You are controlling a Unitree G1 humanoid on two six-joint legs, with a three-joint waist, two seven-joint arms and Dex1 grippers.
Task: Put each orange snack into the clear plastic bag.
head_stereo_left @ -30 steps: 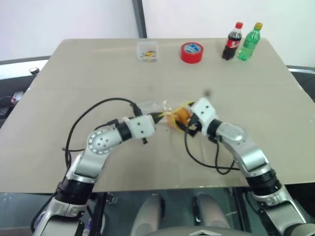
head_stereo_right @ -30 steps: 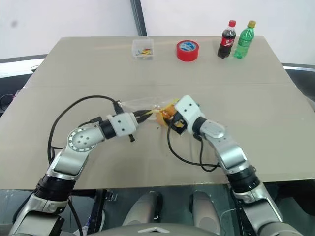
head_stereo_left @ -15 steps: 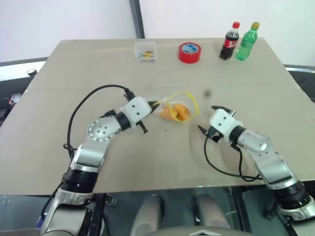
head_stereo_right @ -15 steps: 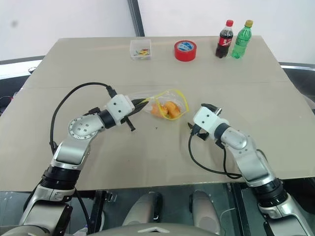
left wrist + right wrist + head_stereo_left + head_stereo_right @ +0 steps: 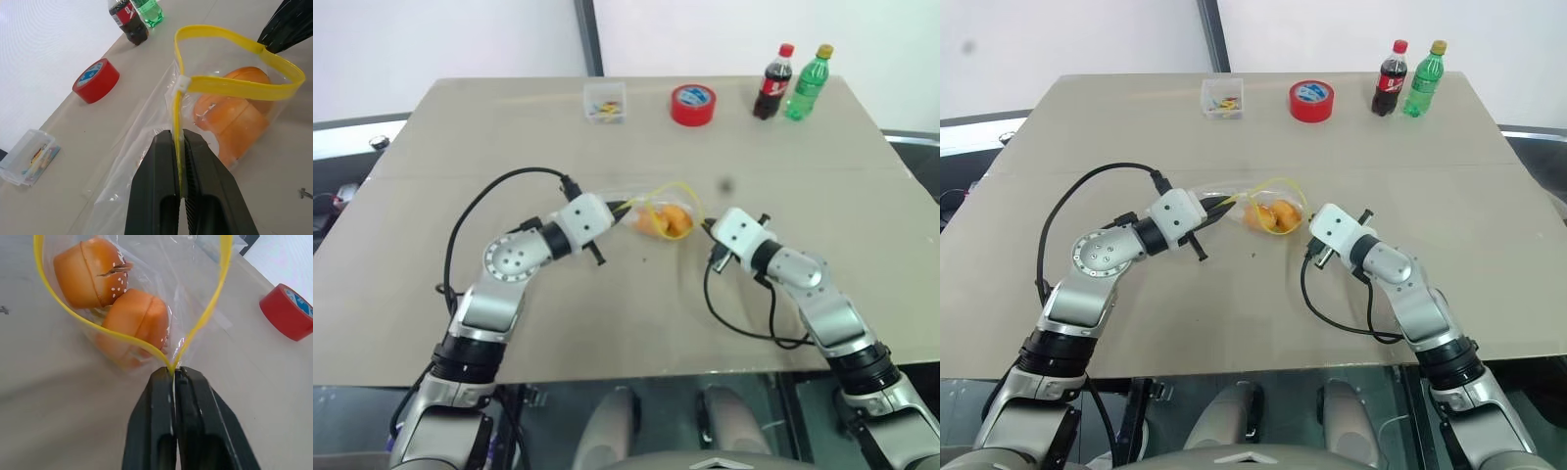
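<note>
The robot's right gripper is holding the bag's open yellow seal far from the bag's white slider, so it should let go of the seal and pinch the slider (image 5: 183, 83).
The clear plastic bag (image 5: 651, 208) lies mid-table with its yellow seal strip (image 5: 234, 83) pulled into an open loop. Both orange snacks (image 5: 93, 271) (image 5: 134, 316) sit inside it, side by side, and appear as one orange mass (image 5: 666, 221) in the left eye view. My left gripper (image 5: 178, 134) is shut on the seal strip at the bag's left end. At the opposite end of the loop, my right gripper (image 5: 172, 372) is shut on the strip, just right of the bag (image 5: 1310, 227).
At the table's far edge stand a small clear box of coloured bits (image 5: 606, 101), a red tape roll (image 5: 693, 104), a cola bottle (image 5: 771, 82) and a green bottle (image 5: 808, 82). Black cables hang from both wrists onto the tan table (image 5: 862, 225).
A second ago the right gripper was at the bag's mouth. It then drew away to the right, open. It has since come back left and shut on the yellow strip. The left gripper kept its hold.
</note>
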